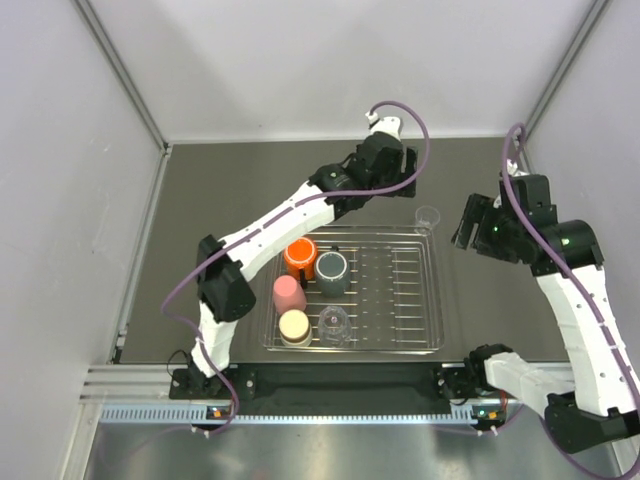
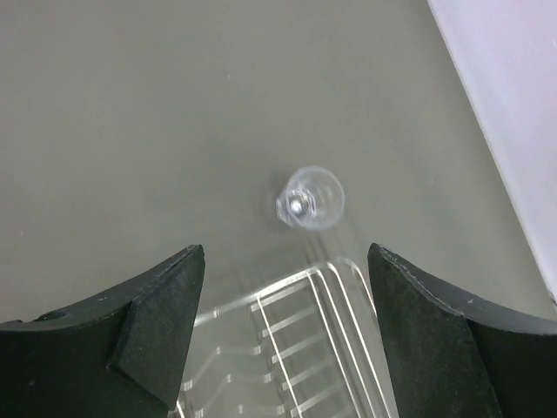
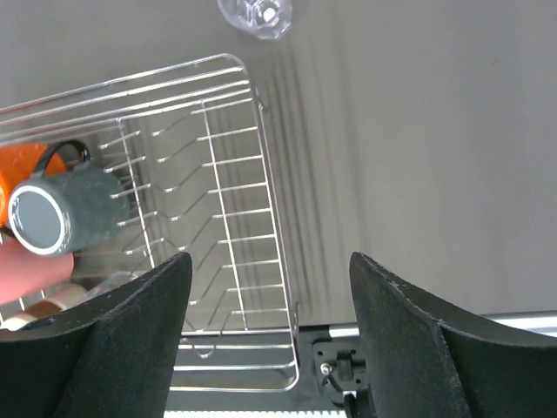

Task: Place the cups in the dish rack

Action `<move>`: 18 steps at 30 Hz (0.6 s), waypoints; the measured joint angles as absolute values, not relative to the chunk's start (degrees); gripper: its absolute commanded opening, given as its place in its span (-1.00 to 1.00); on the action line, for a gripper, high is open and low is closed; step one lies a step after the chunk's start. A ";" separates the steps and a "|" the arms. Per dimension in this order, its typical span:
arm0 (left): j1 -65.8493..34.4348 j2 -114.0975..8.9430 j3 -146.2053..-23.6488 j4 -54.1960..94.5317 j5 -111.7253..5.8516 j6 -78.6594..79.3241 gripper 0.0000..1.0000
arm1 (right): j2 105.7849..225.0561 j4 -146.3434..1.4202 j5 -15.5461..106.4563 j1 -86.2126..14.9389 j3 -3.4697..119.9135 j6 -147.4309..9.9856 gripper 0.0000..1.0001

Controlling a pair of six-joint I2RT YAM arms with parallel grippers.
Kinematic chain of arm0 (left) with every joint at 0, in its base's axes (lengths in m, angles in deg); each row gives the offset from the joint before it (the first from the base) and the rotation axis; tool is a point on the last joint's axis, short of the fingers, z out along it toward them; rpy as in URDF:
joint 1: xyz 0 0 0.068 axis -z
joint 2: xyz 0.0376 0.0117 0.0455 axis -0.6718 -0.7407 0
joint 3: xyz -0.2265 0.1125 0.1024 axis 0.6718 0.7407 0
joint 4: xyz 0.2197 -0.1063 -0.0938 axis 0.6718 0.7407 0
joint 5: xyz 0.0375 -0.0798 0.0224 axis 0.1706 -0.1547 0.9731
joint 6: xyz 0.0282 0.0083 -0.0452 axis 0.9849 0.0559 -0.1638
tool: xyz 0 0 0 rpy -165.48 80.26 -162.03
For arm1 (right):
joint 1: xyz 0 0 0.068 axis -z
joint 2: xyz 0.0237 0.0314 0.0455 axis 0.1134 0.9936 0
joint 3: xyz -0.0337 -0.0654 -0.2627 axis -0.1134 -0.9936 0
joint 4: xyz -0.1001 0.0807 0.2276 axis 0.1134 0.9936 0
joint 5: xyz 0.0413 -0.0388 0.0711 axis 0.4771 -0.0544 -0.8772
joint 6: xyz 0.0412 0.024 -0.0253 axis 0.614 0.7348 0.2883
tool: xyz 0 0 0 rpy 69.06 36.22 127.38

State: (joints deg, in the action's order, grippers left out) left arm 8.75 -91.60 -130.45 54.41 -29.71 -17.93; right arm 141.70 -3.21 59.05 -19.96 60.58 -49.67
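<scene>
The fingers of my right gripper should close on the rim of the clear cup [image 1: 438,216] that stands beyond the dish rack's far corner, on the side facing that gripper.
The silver wire dish rack [image 1: 432,300] lies mid-table. Its left part holds an orange cup [image 1: 299,255], a dark grey cup [image 1: 332,270], a pink cup [image 1: 289,292], a cream cup [image 1: 294,326] and a clear cup [image 1: 335,322]. Another clear cup [image 1: 427,217] stands on the table just beyond the rack's far right corner. My left gripper [image 1: 405,180] hovers open, up and left of it; in the left wrist view that cup [image 2: 312,198] lies ahead of the open left gripper [image 2: 285,254]. To the cup's right, my right gripper [image 1: 466,226] is open and empty; its wrist view shows the right gripper [image 3: 270,259] over the rack's edge [image 3: 265,174].
Grey walls and metal posts close in the table at the left, back and right. A metal rail [image 1: 330,385] with the arm bases runs along the near edge. The rack's right half shows only bare bars [image 3: 231,209].
</scene>
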 measured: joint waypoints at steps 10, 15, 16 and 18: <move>7.42 -90.38 -129.18 54.19 -28.58 -15.38 0.58 | 152.74 -11.08 57.81 -14.17 57.22 -48.69 0.25; 5.89 -82.03 -122.14 56.49 -30.57 -16.12 0.55 | 161.94 -17.90 56.60 -12.75 57.22 -48.38 0.19; 5.71 -80.32 -120.55 56.40 -30.92 -16.43 0.56 | 163.47 -19.02 56.28 -12.51 57.24 -48.34 0.19; 5.52 -76.28 -117.14 57.30 -31.77 -16.75 0.56 | 165.96 -21.05 55.82 -12.05 57.26 -48.29 0.17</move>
